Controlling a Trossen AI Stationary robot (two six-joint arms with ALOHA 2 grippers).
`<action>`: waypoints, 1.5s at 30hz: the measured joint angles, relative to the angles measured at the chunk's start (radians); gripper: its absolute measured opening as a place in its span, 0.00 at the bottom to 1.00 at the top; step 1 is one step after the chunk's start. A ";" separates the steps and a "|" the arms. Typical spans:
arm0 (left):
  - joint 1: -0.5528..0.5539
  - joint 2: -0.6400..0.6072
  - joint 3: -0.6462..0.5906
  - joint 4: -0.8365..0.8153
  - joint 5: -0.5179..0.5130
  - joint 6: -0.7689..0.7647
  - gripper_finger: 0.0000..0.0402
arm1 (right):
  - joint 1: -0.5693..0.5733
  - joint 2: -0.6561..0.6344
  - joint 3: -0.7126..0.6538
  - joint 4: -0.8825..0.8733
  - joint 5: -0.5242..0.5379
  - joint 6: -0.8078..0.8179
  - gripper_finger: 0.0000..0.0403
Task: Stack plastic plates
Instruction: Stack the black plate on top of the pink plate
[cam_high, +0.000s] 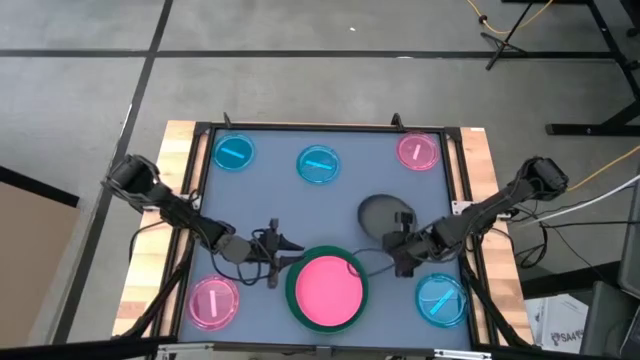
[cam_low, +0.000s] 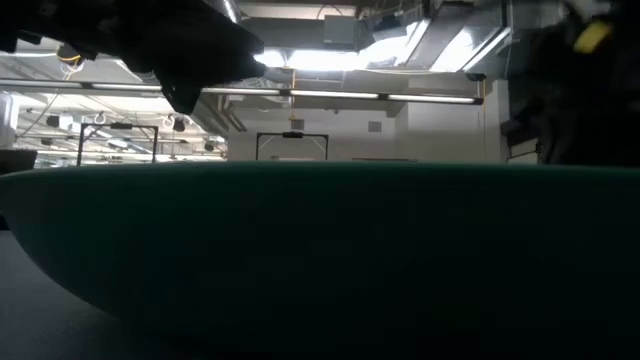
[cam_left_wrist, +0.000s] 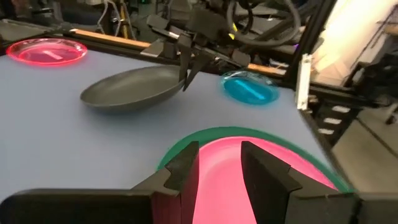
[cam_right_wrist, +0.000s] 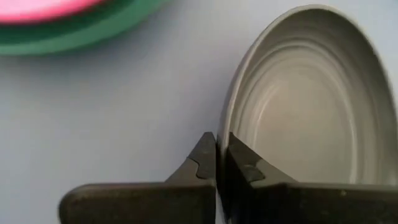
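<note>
My right gripper should release the dark grey plate on the medium pink plate (cam_high: 334, 280), which sits inside the large dark green plate.
The large dark green plate (cam_high: 294, 300) lies near the table's near edge with a medium pink plate (cam_high: 327, 290) inside it; its wall (cam_low: 320, 250) fills the low view. My left gripper (cam_high: 290, 252) (cam_left_wrist: 221, 171) is open just left of the green rim, and the pink plate (cam_left_wrist: 217, 180) shows between its fingers. The dark grey plate (cam_high: 378, 212) (cam_left_wrist: 130, 90) sits to the right of centre. My right gripper (cam_high: 403, 222) (cam_right_wrist: 217, 155) is shut on its rim. My right gripper pinches the dark grey plate's rim (cam_right_wrist: 221, 127) on its right, near side, one finger inside the hollow and one outside. The fingers (cam_left_wrist: 185, 65) slant down from above and from the table's right. The plate stays upright, its underside low over the table.
Small plates lie around the edges: translucent blue ones (cam_high: 233, 152) (cam_high: 318, 165) and a pink one (cam_high: 418, 150) along the far side, a pink one (cam_high: 213, 302) near left, a blue one (cam_high: 441, 298) near right. A raised frame (cam_high: 200, 160) borders the mat.
</note>
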 joint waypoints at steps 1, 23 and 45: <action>-0.006 -0.003 0.000 0.000 0.000 -0.003 0.28 | 0.013 0.000 0.017 0.005 0.001 -0.007 0.00; -0.108 -0.110 0.004 -0.101 -0.049 -0.109 0.28 | 0.183 0.166 0.109 0.702 -0.164 -0.461 0.00; -0.108 -0.114 0.004 -0.101 -0.070 -0.100 0.28 | 0.173 0.380 0.143 0.683 -0.126 -0.620 0.06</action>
